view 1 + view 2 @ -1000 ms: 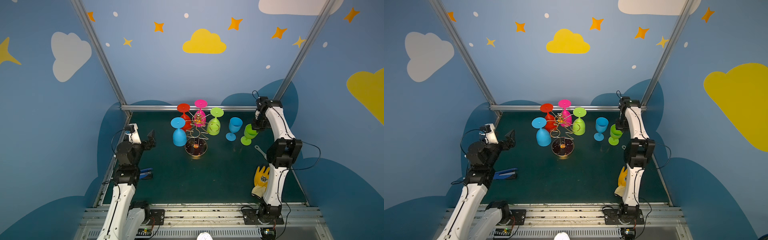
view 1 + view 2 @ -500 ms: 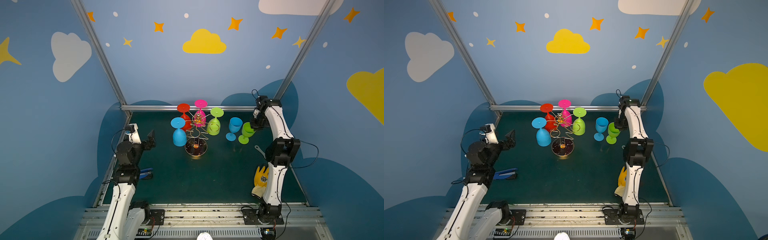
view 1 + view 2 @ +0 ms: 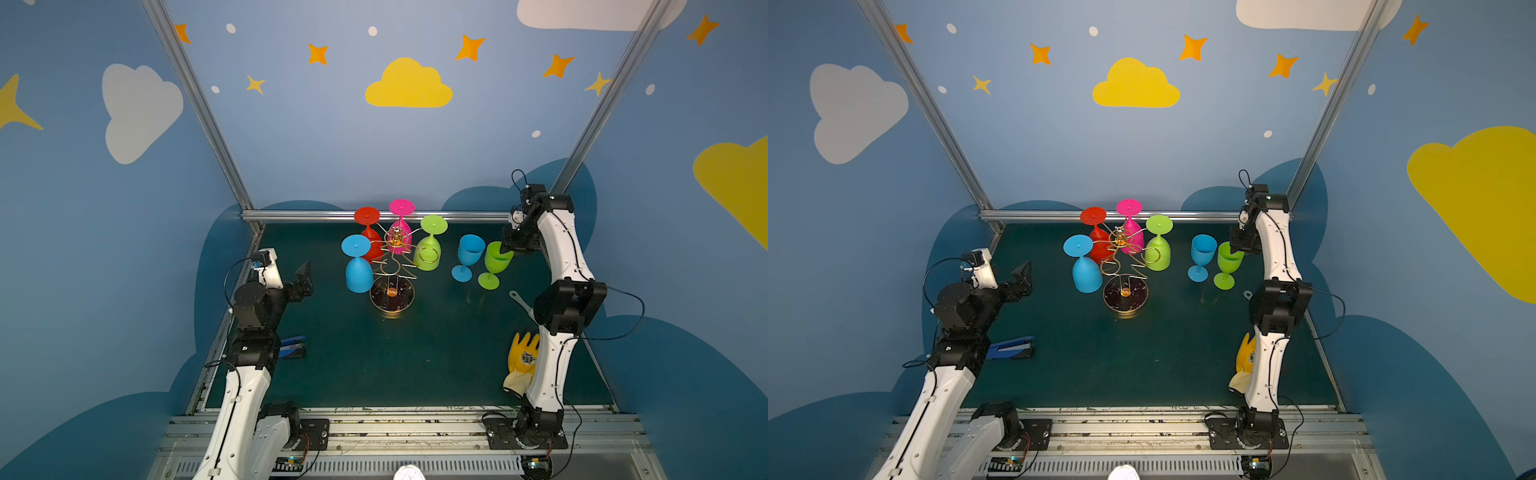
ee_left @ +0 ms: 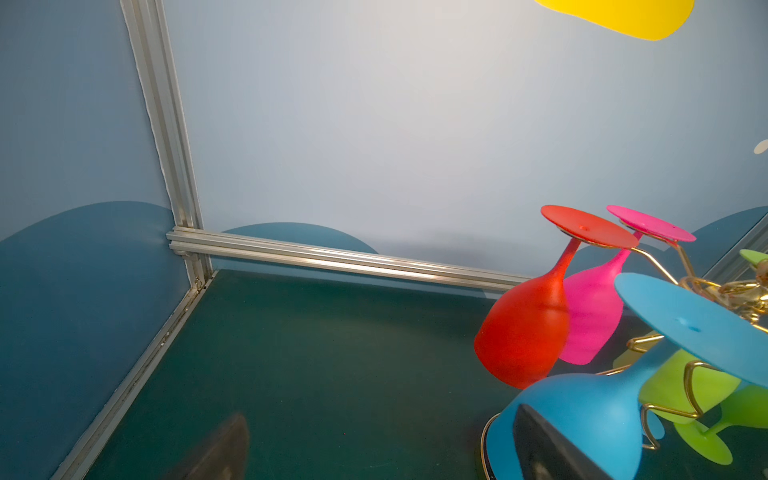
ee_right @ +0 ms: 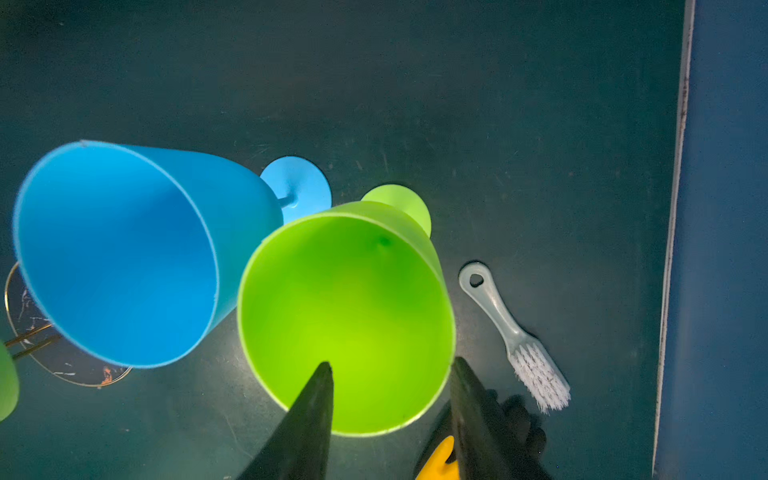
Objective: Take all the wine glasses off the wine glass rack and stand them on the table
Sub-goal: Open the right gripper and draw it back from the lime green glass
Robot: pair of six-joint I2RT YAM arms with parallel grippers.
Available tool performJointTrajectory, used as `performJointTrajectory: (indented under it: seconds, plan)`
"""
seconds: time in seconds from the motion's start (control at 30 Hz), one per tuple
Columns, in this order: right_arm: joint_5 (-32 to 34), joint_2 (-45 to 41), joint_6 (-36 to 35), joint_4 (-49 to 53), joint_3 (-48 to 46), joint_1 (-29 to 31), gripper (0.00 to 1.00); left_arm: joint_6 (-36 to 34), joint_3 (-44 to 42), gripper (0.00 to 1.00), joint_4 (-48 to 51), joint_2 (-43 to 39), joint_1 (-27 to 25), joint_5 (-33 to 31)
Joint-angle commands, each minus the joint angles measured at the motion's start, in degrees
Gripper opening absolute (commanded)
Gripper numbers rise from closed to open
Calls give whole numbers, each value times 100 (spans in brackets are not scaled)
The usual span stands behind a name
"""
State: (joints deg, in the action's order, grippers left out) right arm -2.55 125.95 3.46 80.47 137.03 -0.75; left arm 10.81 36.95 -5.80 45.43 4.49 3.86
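I should close my left gripper on the outer edge of the foot [image 3: 344, 246] [image 4: 632, 300] of the blue wine glass that hangs upside down on the rack.
The gold wire wine glass rack [image 3: 394, 266] stands mid-table on its round dark base [image 3: 1125, 297]. Several wine glasses hang on it upside down: blue [image 3: 358, 272], red [image 3: 367, 217], pink [image 3: 401, 207] and green [image 3: 428, 254]. Right of it a blue wine glass [image 3: 469, 251] and a green wine glass [image 3: 496, 259] stand upright on the table. My right gripper [image 5: 390, 365] hovers over the green one [image 5: 345, 316], open, with one finger inside the rim and one outside. My left gripper [image 3: 305, 276] is open and empty, left of the rack.
A grey brush [image 5: 515, 332] lies on the table just right of the green glass. A yellow glove [image 3: 523, 357] lies by the right arm's lower part. A blue tool [image 3: 291, 347] lies near the left arm. Metal rails edge the dark green table.
My right gripper's jaws have spread apart at the rim of the upright green glass, which stays standing. The left arm has not moved.
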Motion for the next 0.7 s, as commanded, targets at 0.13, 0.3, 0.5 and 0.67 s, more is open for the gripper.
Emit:
performJointTrajectory:
  seconds: [0.13, 0.3, 0.5, 0.67]
  plan:
    - [-263, -731, 344, 22, 27, -203, 48, 131, 59, 100, 62, -17, 26, -221]
    - [-1024, -1770, 648, -304, -673, -311, 48, 281, 121, 100, 104, 99, 36, 101]
    - [-2064, -4024, 532, -2403, -3334, -311, 50, 453, 264, 100, 280, 259, 105, 228]
    - [-1973, -6122, 1122, -4459, -5570, -314, 63, 583, 400, 100, 467, 365, 149, 238]
